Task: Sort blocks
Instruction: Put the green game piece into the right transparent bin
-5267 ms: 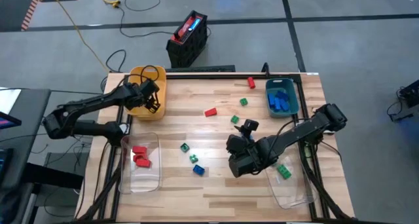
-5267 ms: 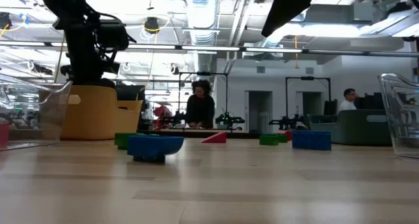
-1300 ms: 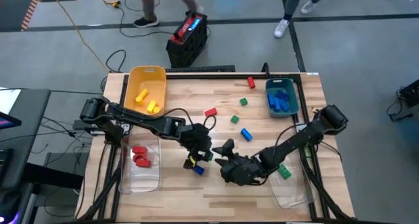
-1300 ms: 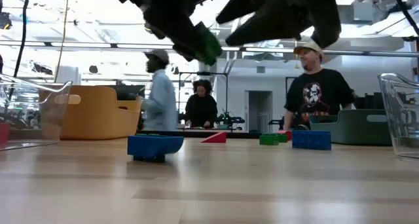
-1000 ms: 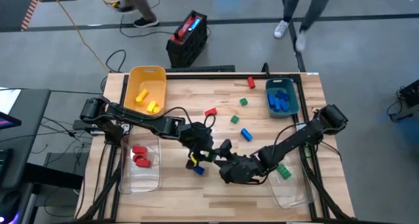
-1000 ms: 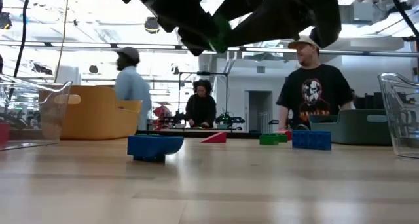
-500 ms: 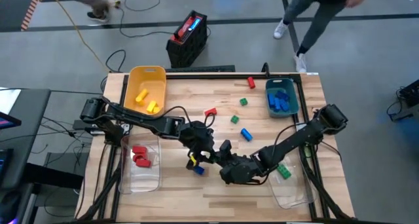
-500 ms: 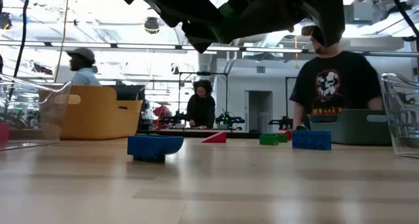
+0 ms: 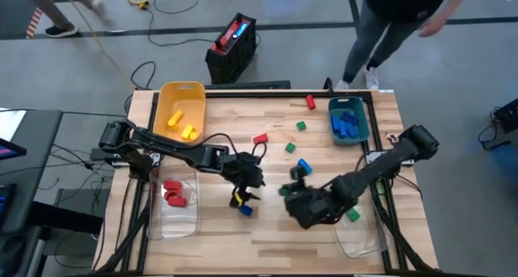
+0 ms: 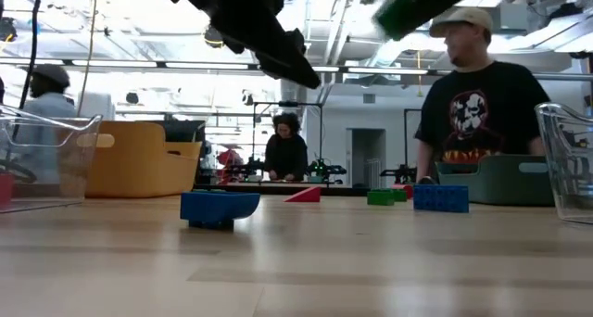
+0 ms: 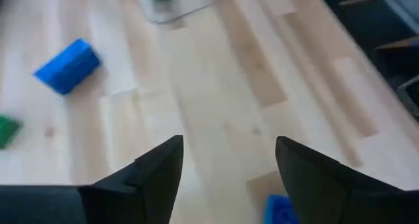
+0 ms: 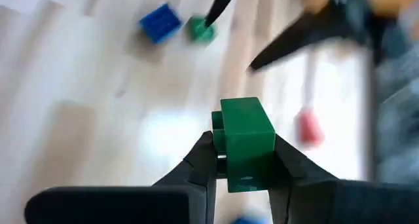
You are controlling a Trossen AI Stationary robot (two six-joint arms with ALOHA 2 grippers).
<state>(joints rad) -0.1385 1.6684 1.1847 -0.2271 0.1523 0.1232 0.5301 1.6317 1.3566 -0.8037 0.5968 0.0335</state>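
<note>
The robot's right gripper should set the green block down in the clear bin [image 9: 337, 223] next to the other green block.
My right gripper [image 12: 245, 152] is shut on a green block [image 12: 246, 133] above the table's middle; the block also shows in the high view [image 9: 285, 191]. My left gripper [image 11: 229, 152] hangs open just left of it [image 9: 251, 182], with nothing between its fingers. A blue block [image 9: 245, 210] lies flat on the table below my left gripper. Another blue block [image 9: 304, 165], green blocks [image 9: 290, 148] and red blocks [image 9: 260, 138] lie flat farther back. My right gripper pinches the green block by two opposite sides [image 12: 228, 160] between its two fingers [image 12: 200, 162]. The fingers slant down from the table's right side. The block sticks out past the fingertips and is lifted clear of the table.
A yellow bin [image 9: 166, 99] with yellow blocks stands far left, a teal bin [image 9: 362, 123] with blue blocks far right. One clear bin [image 9: 190, 220] at the near left holds red blocks; another [image 9: 348, 240] at the near right holds a green one. People stand beyond the far edge.
My right gripper has shut on the green block that my left gripper held, and my left gripper has opened and let go. My right gripper has then risen, rolled, and drawn back toward the table's right edge with the block.
</note>
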